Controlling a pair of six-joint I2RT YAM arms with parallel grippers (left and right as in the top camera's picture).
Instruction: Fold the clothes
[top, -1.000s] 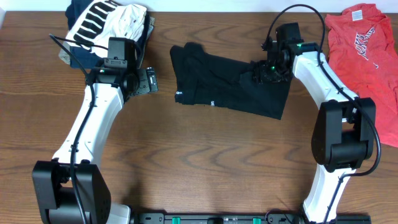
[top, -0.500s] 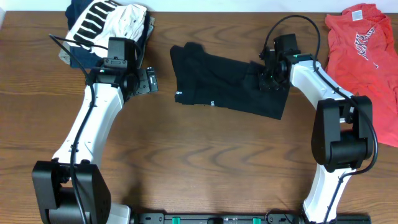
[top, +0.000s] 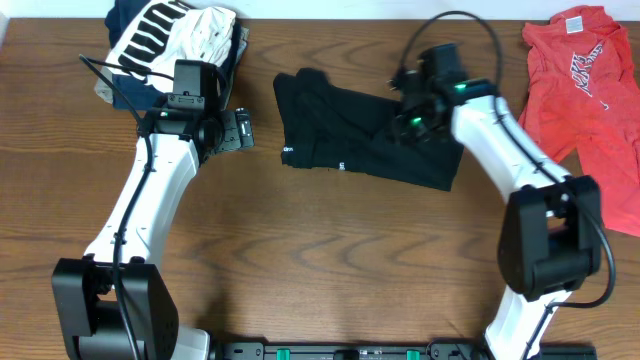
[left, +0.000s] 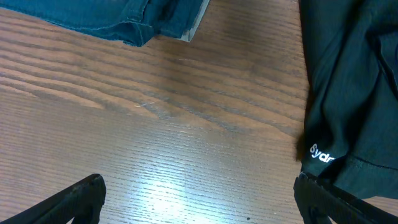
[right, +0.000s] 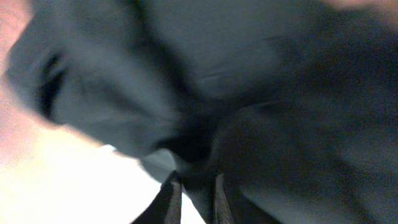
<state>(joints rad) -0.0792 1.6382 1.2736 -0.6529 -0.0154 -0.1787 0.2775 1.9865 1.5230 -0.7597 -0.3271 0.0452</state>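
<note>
The robot's left gripper will next grab the black garment's edge (top: 283, 106) (left: 315, 42) facing the clothes pile, between the garment's far corner and its small white logo.
The large black garment (top: 350, 140) lies crumpled at the middle back of the table. My right gripper (top: 412, 122) is over its right part, shut on a pinch of the black fabric (right: 261, 124); its fingers (right: 193, 199) are blurred in the right wrist view. My left gripper (top: 243, 130) is open and empty, just left of the garment's left edge. In the left wrist view its fingers (left: 199, 205) straddle bare wood, with the black garment (left: 354, 93) and its small white logo (left: 321, 154) at the right. The coral-red T-shirt (top: 585, 70) with white print lies at the far right.
A pile of other clothes (top: 175, 40), white with black stripes over dark blue, sits at the back left behind the left arm. Blue denim (left: 124, 18) from it shows at the top of the left wrist view. The table (top: 330, 260) is brown wood.
My right gripper has moved left over the black garment, pulling gripped fabric with it. The left arm has not moved.
</note>
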